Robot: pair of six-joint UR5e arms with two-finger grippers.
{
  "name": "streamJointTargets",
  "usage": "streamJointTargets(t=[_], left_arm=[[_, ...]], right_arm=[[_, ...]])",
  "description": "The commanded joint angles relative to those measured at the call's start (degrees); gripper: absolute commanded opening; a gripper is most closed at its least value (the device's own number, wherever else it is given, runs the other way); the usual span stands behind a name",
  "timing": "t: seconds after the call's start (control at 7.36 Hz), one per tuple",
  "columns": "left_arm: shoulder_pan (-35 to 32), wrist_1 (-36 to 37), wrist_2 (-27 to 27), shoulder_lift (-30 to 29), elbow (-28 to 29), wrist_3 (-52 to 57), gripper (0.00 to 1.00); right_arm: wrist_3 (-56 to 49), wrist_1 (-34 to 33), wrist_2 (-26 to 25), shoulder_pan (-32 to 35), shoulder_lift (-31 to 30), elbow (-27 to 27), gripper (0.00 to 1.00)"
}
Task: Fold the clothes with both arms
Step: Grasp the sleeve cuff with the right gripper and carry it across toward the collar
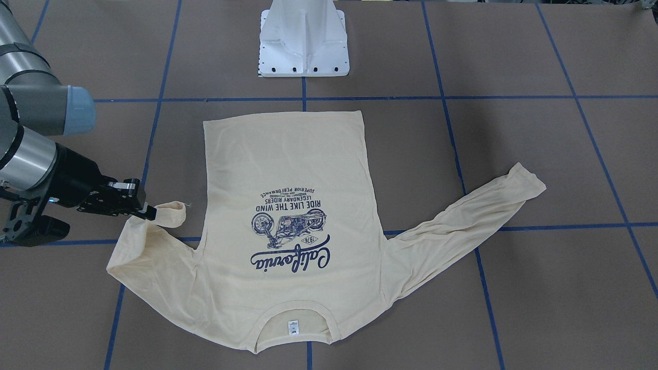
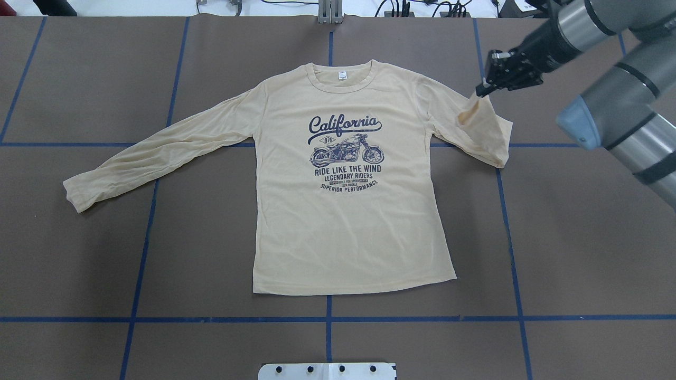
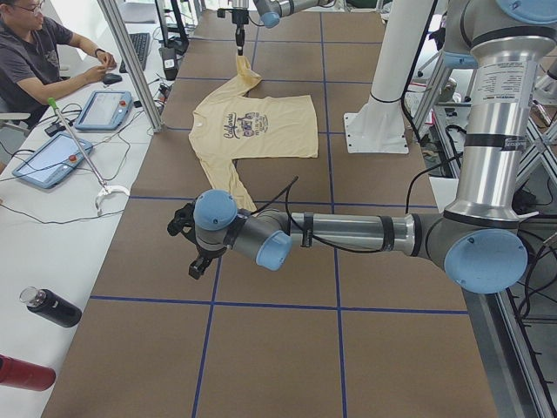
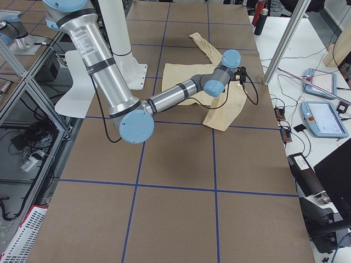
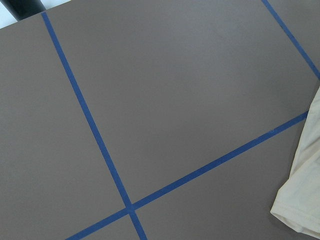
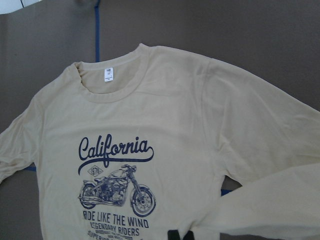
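My right gripper is going to release the cuff, now lifted and doubled back near the shoulder, on the shirt, just inside the shoulder seam of the straight flat sleeve (image 1: 373, 269) (image 6: 46, 134).
The pale cream-yellow shirt (image 2: 348, 221) lies flat on the table, "California" print up, neckline (image 2: 342, 79) toward the far edge. Its sleeve on the robot's left (image 2: 158, 153) stretches out straight. My right gripper (image 2: 482, 91) is shut on the cuff of the other sleeve (image 2: 483, 132), which is lifted and doubled back near the shoulder; the front view shows the same pinch by the right gripper (image 1: 149, 211). The left gripper (image 3: 185, 246) hovers well above bare table beyond the flat sleeve's cuff (image 5: 305, 200), wide open.
The white pedestal base (image 2: 327, 371) stands at the table's near edge. Blue tape lines (image 2: 142, 253) grid the brown surface. A person (image 3: 35, 52) sits at a side bench with tablets (image 3: 104, 109) and bottles (image 3: 48, 306). A metal post (image 3: 130, 61) rises beside the table.
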Motion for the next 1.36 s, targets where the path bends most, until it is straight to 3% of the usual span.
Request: streamJointTargets(t=[0.0,0.27,0.41,0.54,0.95,1.22], left_arm=[[0.0,0.0,0.0,0.0,-0.1,0.0,0.99],[0.0,0.2,0.1,0.1,-0.1,0.0,0.99],[0.0,0.4,0.1,0.1,0.1,0.0,0.99],[0.0,0.6,0.1,0.0,0.3,-0.1,0.99],[0.1,0.1,-2.0,-0.2,0.5,-3.6,0.99],[0.1,-0.1,-2.0,-0.3,0.8,-4.4,0.99]], right_arm=[[2.7,0.0,-2.4,-1.1,9.8,-3.9,0.00],[2.7,0.1,-7.1,-4.8,18.4,-9.3,0.00],[2.8,0.5,-14.0,-8.9,21.2,-11.6,0.00],[2.8,0.7,-17.5,-11.3,24.4,-15.3,0.00],[2.8,1.0,-24.1,-14.6,26.0,-19.5,0.00],[2.8,3.8,-28.0,-17.2,30.1,-27.8,0.00]])
